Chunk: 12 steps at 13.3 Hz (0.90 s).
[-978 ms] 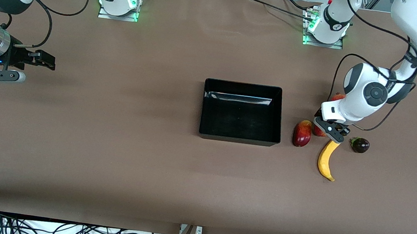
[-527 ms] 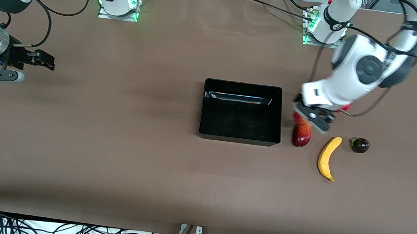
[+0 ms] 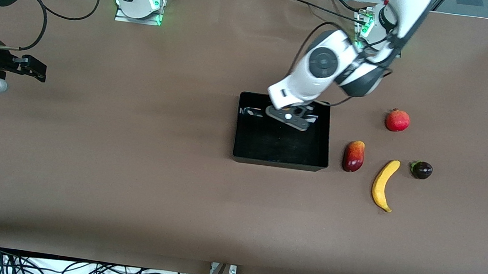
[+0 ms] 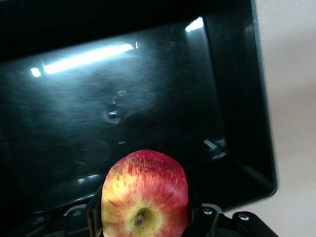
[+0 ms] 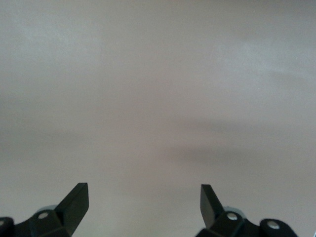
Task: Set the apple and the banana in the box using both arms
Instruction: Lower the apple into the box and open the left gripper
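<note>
My left gripper needs to release the apple on the bottom of the black box, near the box's side [image 3: 257, 122] [image 4: 180, 131] farthest from the mango.
My left gripper [image 3: 290, 117] hangs over the black box [image 3: 279, 161], over the part farther from the front camera. In the left wrist view it [image 4: 145, 216] is shut on the red and yellow apple [image 4: 145, 185], with the box floor [image 4: 148, 89] beneath. In the front view the hand hides the apple. The yellow banana [image 3: 383, 185] lies on the table toward the left arm's end, beside the box. My right gripper [image 3: 33, 69] is open and empty over bare table at the right arm's end, and it also shows in the right wrist view [image 5: 144, 197].
A red-orange mango [image 3: 354, 155] lies between the box and the banana. A round red fruit with a crown tip [image 3: 397, 120] lies farther from the front camera than the banana. A small dark purple fruit [image 3: 421, 169] sits beside the banana's upper end.
My left gripper rose from beside the banana with the apple and swung across to over the box, uncovering the round red fruit. My right gripper drew back slightly toward its end of the table.
</note>
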{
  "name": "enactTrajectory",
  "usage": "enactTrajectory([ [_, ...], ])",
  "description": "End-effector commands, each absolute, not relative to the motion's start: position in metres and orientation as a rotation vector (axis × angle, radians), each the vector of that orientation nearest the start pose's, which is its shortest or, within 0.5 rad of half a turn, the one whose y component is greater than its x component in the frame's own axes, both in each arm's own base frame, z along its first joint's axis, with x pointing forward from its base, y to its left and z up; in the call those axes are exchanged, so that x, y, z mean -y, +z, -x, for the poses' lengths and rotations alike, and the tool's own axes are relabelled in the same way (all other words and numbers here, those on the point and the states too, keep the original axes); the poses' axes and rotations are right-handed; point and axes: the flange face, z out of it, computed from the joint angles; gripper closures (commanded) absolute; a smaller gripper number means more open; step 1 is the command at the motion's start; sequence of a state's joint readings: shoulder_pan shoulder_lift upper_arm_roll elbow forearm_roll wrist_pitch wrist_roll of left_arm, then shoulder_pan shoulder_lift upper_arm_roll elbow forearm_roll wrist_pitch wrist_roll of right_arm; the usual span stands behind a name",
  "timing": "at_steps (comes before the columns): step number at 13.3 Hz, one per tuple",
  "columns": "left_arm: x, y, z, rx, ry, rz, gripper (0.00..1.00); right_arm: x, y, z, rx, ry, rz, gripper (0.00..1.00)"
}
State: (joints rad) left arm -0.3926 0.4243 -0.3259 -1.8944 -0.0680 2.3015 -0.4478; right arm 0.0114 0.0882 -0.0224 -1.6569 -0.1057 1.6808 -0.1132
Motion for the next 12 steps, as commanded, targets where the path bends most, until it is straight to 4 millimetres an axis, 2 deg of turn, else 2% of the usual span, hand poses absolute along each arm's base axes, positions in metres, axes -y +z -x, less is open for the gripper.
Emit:
enactTrajectory([
  [1,0.452,0.269,-0.501,-0.127,0.176,3.322,1.00,0.008,0.567,-0.577,0.179,0.099,3.235,0.00],
  [2,0.461,0.257,-0.503,-0.115,0.157,3.325,1.00,0.006,0.565,-0.575,0.178,0.127,3.221,0.00],
  [4,0.464,0.241,-0.506,-0.102,0.118,3.339,1.00,0.002,0.565,-0.574,0.167,0.135,3.178,0.00],
  [8,0.455,0.218,-0.508,-0.107,0.138,3.312,1.00,-0.004,0.563,-0.569,0.172,0.183,3.151,0.00],
  [9,0.456,0.217,-0.505,-0.114,0.141,3.309,0.95,-0.006,0.563,-0.569,0.176,0.183,3.151,0.00],
  [10,0.455,0.209,-0.504,-0.109,0.162,3.304,0.61,-0.006,0.563,-0.570,0.176,0.180,3.149,0.00],
  [11,0.455,0.202,-0.502,-0.126,0.165,3.294,0.01,-0.006,0.563,-0.570,0.179,0.173,3.150,0.00],
  [12,0.461,0.208,-0.499,-0.152,0.136,3.306,0.00,-0.009,0.565,-0.570,0.186,0.176,3.149,0.00],
])
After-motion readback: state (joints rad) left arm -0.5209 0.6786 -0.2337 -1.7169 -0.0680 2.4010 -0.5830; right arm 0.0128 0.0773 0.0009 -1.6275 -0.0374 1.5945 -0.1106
